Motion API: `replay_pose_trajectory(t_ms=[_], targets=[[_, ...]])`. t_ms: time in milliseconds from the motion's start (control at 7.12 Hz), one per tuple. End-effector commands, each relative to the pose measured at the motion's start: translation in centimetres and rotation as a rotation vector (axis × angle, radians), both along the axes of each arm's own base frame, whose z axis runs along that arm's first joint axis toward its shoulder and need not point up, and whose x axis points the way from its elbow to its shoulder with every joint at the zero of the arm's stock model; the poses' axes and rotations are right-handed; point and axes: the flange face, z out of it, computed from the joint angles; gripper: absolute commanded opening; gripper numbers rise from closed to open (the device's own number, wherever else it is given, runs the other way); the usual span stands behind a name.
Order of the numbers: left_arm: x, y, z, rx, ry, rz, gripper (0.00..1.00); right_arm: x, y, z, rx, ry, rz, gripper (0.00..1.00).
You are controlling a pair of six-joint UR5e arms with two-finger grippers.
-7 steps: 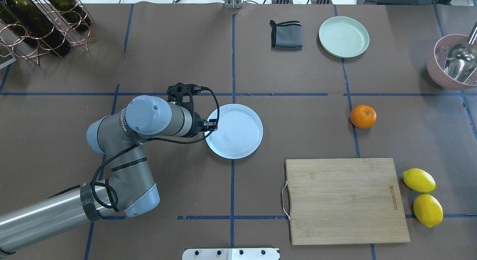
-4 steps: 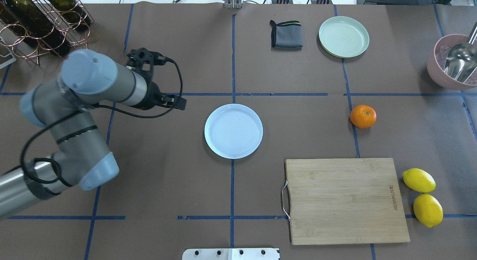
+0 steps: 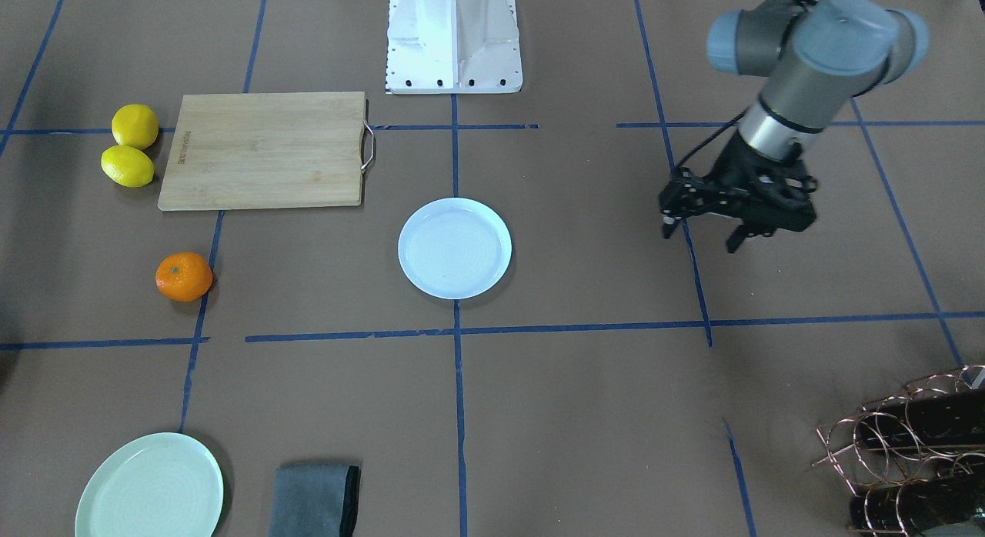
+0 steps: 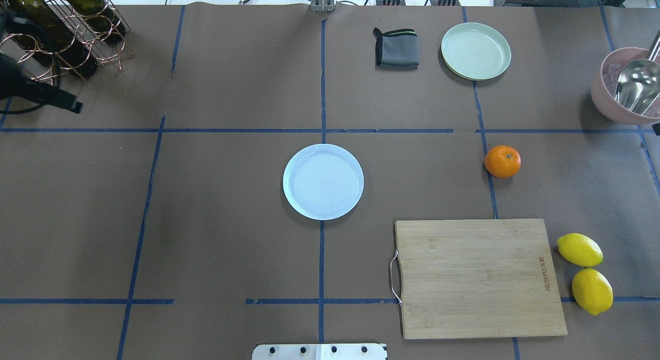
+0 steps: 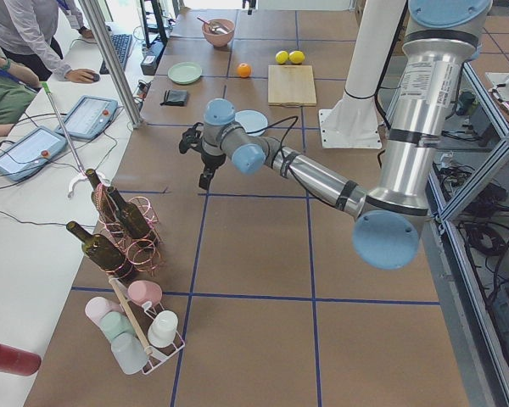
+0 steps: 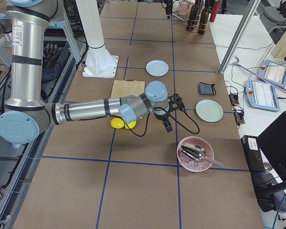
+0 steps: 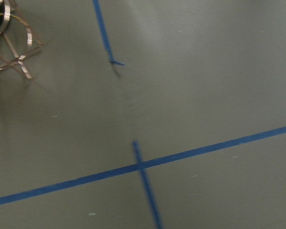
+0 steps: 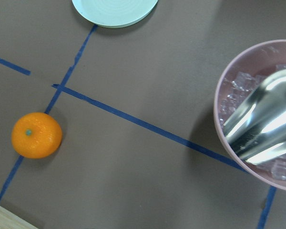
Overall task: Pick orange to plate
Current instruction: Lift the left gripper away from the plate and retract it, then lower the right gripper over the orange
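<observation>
Next, I move my right gripper to the orange that is near the wooden cutting board and close it around the orange's middle [image 3: 185,277] [image 8: 36,135].
The orange [image 4: 502,161] rests alone on the brown table cover, to the right of the bluish-white plate [image 4: 323,181]; the right wrist view shows the orange [image 8: 36,135] at lower left. The plate [image 3: 455,248] holds nothing. My left gripper [image 3: 699,235] hangs open and holds nothing, far from the plate on the left side of the table, near the wine rack. My right gripper [image 6: 168,123] hovers between the orange and the pink bowl; I cannot tell whether it is open or shut.
A wooden cutting board [image 4: 477,277] lies in front of the orange, with two lemons [image 4: 579,249] beside it. A mint-green plate [image 4: 475,51] and grey cloth [image 4: 396,47] sit at the back. A pink bowl [image 4: 613,104] with ice and scoop stands far right. A wine rack [image 4: 62,30] is at back left.
My left arm has swung away from the plate's left edge to the far left, almost out of the overhead view. The orange and the plate have not moved.
</observation>
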Motion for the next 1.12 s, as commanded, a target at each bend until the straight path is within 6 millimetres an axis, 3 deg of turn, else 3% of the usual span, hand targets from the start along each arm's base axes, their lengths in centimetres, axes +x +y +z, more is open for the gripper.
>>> replay_pose_trajectory(t_ms=[0, 140, 281, 421, 561, 702, 982], targets=[[-12.2, 0.8, 7.2, -0.17, -0.076, -0.04, 1.0, -6.8, -1.4, -4.6, -0.037, -0.016, -0.027, 1.0], [-15.2, 1.3, 8.4, -0.17, -0.104, 0.001, 1.0, -8.7, -3.4, -7.7, -0.068, -0.003, -0.041, 1.0], [-20.4, 2.7, 10.3, -0.148, -0.127, 0.007, 1.0, -11.7, -3.6, -9.5, -0.1, 0.033, -0.079, 1.0], [-23.2, 5.2, 13.1, -0.105, -0.136, 0.063, 1.0, -14.6, -4.3, -11.1, -0.081, 0.096, -0.084, 1.0], [-23.8, 7.2, 15.0, -0.106, -0.112, 0.093, 1.0, -18.9, -2.7, -10.5, -0.137, 0.138, -0.059, 1.0], [-23.7, 7.4, 15.1, -0.108, -0.106, 0.096, 1.0, -22.3, -1.5, -10.8, -0.156, 0.163, -0.024, 1.0], [-23.6, 7.1, 14.8, -0.1, -0.106, 0.093, 1.0, -26.6, -1.3, -7.5, -0.114, 0.122, 0.026, 1.0]])
